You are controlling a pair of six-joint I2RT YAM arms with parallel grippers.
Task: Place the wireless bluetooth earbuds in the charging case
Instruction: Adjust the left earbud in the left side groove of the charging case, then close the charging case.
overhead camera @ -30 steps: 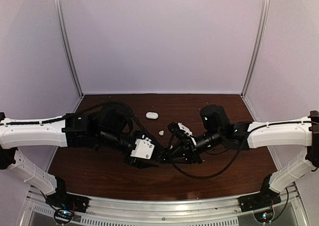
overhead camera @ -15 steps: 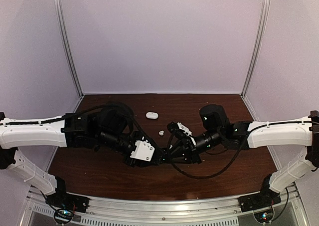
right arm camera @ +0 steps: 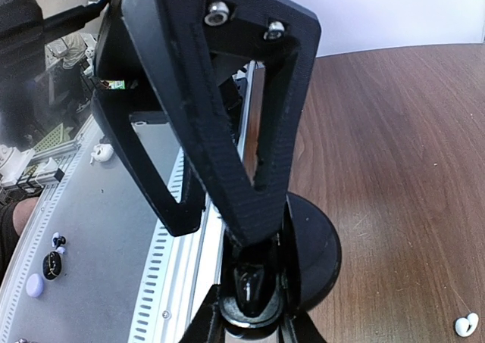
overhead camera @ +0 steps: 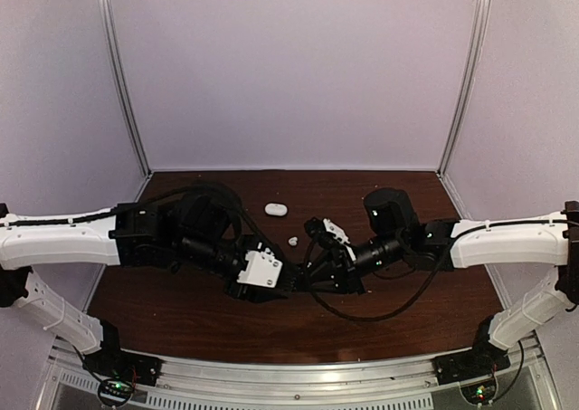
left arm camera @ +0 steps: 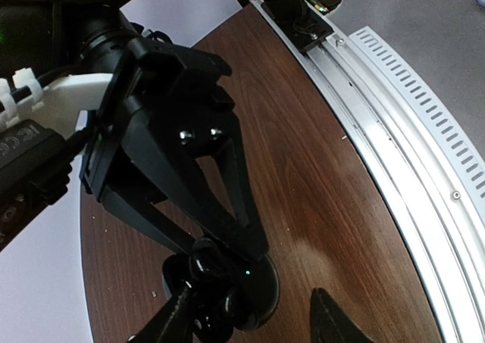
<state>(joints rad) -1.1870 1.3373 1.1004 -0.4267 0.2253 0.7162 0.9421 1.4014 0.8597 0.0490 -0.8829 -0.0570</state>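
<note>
The black charging case will go down from my right gripper onto the brown table (overhead camera: 370,235) under that gripper's wrist, level with the white earbud.
The black round charging case (left arm camera: 261,286) is held open above the brown table between both grippers; its lid shows in the right wrist view (right arm camera: 318,256). My right gripper (right arm camera: 254,316) is closed around the glossy black case. My left gripper (left arm camera: 254,316) is open and straddles the case, with one finger (left arm camera: 173,319) against its side. In the top view the two grippers (overhead camera: 294,281) meet and hide the case. A white earbud (overhead camera: 292,242) lies loose behind them and also shows in the right wrist view (right arm camera: 465,325).
A white oval case (overhead camera: 276,209) lies further back on the table. The table's metal front rail (left arm camera: 394,116) runs close to the grippers on the near side. The arms' cables (overhead camera: 362,318) loop in front of the right wrist.
The right gripper has edged very slightly towards the back. The left wrist has shifted slightly. The white earbud and white case have not moved.
</note>
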